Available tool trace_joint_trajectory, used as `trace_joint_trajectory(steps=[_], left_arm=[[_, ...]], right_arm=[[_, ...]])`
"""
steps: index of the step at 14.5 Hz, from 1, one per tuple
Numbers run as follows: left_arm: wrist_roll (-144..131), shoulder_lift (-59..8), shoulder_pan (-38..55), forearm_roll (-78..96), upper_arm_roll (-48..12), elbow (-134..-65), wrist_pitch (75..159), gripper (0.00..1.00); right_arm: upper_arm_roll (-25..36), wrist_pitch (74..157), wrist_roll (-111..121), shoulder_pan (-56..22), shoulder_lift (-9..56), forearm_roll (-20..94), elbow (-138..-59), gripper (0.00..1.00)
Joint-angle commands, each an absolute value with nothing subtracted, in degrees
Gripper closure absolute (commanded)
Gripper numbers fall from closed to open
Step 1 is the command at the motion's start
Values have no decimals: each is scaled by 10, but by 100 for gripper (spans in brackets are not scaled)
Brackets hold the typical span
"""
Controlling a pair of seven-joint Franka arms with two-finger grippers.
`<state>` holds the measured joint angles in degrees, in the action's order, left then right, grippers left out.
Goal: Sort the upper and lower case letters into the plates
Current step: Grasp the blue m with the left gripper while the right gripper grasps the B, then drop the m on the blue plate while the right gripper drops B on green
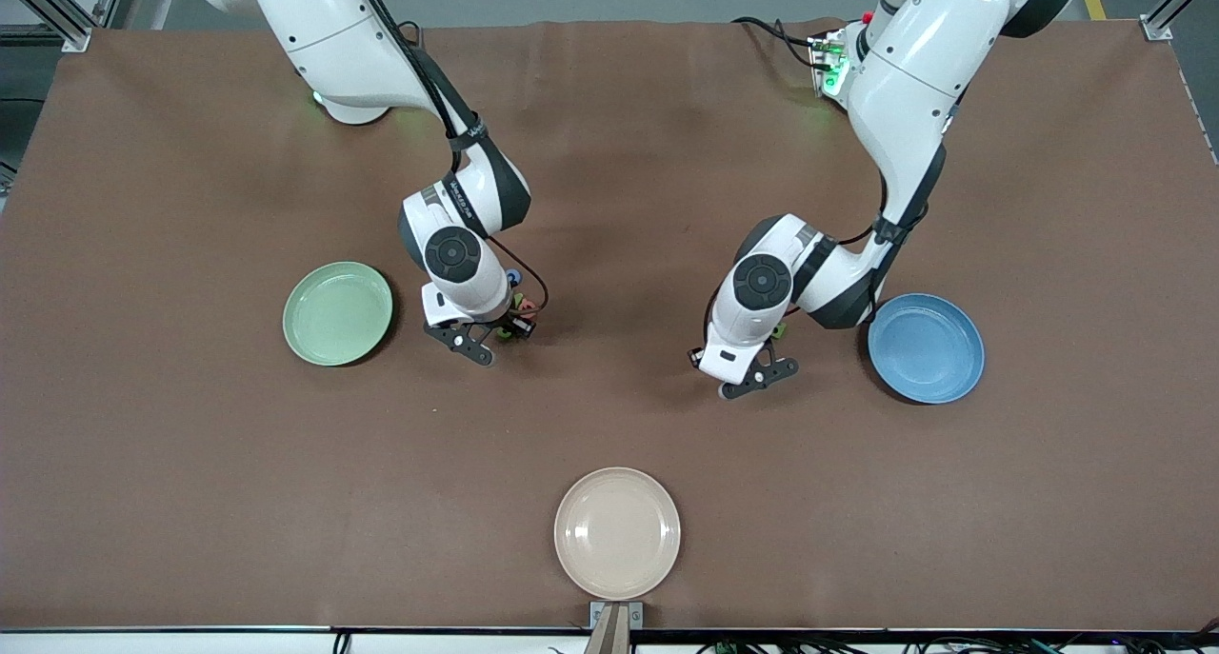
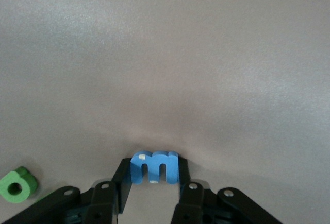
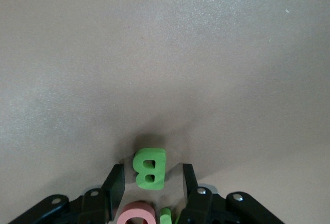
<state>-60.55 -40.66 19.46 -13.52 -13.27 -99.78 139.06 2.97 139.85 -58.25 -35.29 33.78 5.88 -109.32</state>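
Observation:
Next, my left gripper releases the blue lower-case "m" inside the blue plate (image 1: 918, 319).
My left gripper (image 2: 153, 168) is shut on a blue lower-case "m" (image 2: 166, 163), its fingers pressed on both sides, low over the table. In the front view it (image 1: 757, 376) is beside the blue plate (image 1: 926, 347). My right gripper (image 3: 151, 173) is open, with its fingers on either side of a green "B" (image 3: 150, 163) that lies on the table, gaps on both sides. In the front view it (image 1: 473, 342) is beside the pale green plate (image 1: 338, 312). Both plates hold nothing.
A pink letter (image 3: 136, 213) and another green piece (image 3: 165, 217) lie close under the right gripper. A green letter (image 2: 18, 184) lies beside the left gripper, also seen in the front view (image 1: 779, 330). A cream-beige plate (image 1: 617, 532) sits near the front edge.

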Motion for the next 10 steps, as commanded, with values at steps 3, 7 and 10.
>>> trace_joint_trajectory(steps=[3, 7, 10], left_arm=[[-606, -310, 174, -147, -137, -1066, 1387, 74], [-515, -242, 143, -147, -137, -1103, 1324, 76], [-418, -189, 89, -147, -146, -1159, 1312, 76]], right_arm=[[33, 1404, -587, -357, 317, 65, -1118, 92], [36, 1380, -558, -328, 288, 63, -1118, 99], [36, 1329, -480, -278, 222, 63, -1147, 99]])
